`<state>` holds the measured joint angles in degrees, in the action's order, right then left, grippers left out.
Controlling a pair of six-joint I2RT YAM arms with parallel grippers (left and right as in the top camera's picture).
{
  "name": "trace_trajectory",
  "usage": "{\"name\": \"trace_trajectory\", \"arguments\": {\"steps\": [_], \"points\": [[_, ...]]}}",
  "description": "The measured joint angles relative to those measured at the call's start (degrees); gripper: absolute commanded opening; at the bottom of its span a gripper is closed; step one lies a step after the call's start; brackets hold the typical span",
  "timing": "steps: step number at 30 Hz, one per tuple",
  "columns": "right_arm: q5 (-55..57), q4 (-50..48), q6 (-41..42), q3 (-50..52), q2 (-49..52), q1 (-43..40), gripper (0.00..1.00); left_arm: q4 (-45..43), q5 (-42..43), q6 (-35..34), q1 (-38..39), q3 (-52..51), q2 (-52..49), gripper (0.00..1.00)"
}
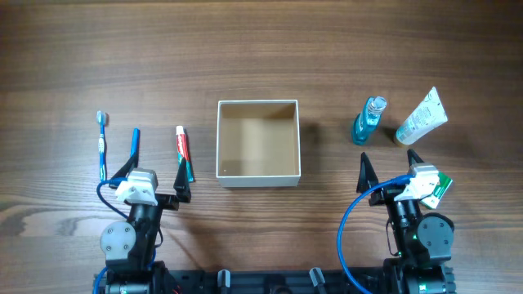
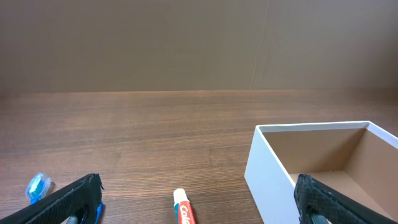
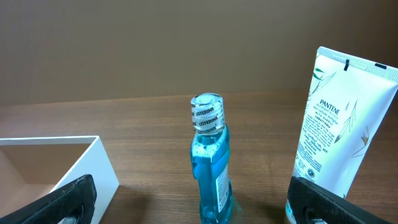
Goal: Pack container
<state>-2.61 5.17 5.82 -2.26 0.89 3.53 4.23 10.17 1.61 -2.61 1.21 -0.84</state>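
Note:
I will move my right gripper to the blue mouthwash bottle next and close it on the bottle's upper part (image 1: 371, 116) (image 3: 210, 148), just below the bottle's cap.
The container (image 1: 258, 176) is a square white-walled box with a tan inside, open-topped and with nothing in it, at the table's middle. To its left lie a red-and-white toothpaste tube (image 1: 184, 152), a dark blue razor (image 1: 135, 142) and a light blue toothbrush (image 1: 102, 147). To its right stand a blue mouthwash bottle (image 1: 369, 119) and a white Pantene tube (image 1: 422, 118). My left gripper (image 1: 153, 175) is open and empty, just in front of the toothpaste (image 2: 183, 210). My right gripper (image 1: 390, 167) is open and empty, just in front of the bottle (image 3: 210, 168).
A green-and-white packet (image 1: 441, 186) lies beside the right gripper's outer finger. The container's corner shows in the left wrist view (image 2: 267, 168) and in the right wrist view (image 3: 99, 171). The Pantene tube (image 3: 336, 137) stands close to the right finger.

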Motion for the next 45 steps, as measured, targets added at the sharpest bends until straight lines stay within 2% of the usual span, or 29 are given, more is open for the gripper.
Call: {"name": "trace_trajectory", "arguments": {"steps": [31, 34, 36, 38, 40, 45], "points": [[0.0, 0.0, 1.9, 0.0, 0.0, 0.0, 1.0, 0.0, 0.0, 0.0, 0.0, 0.0, 0.0, 1.0], [-1.3, 0.0, 7.3, 0.0, 0.4, 0.0, 1.0, 0.1, 0.0, -3.9, 0.0, 0.0, 0.0, 1.0], [-3.5, 1.6, 10.1, -0.6, 3.2, 0.0, 1.0, 5.0, -0.6, -8.0, 0.0, 1.9, -0.7, 1.0], [-5.3, 4.1, 11.6, -3.5, 8.2, 0.0, 1.0, 11.0, -1.4, -9.8, 0.0, 5.6, -3.8, 1.0], [-6.4, 7.1, 12.6, -10.4, 15.9, 0.0, 1.0, 14.8, -1.9, -11.0, 0.0, 12.7, -11.3, 1.0], [-7.5, 22.9, 13.0, -34.8, 40.4, 0.0, 1.0, 28.6, -2.5, -12.0, 0.0, 36.3, -38.7, 1.0]]}}
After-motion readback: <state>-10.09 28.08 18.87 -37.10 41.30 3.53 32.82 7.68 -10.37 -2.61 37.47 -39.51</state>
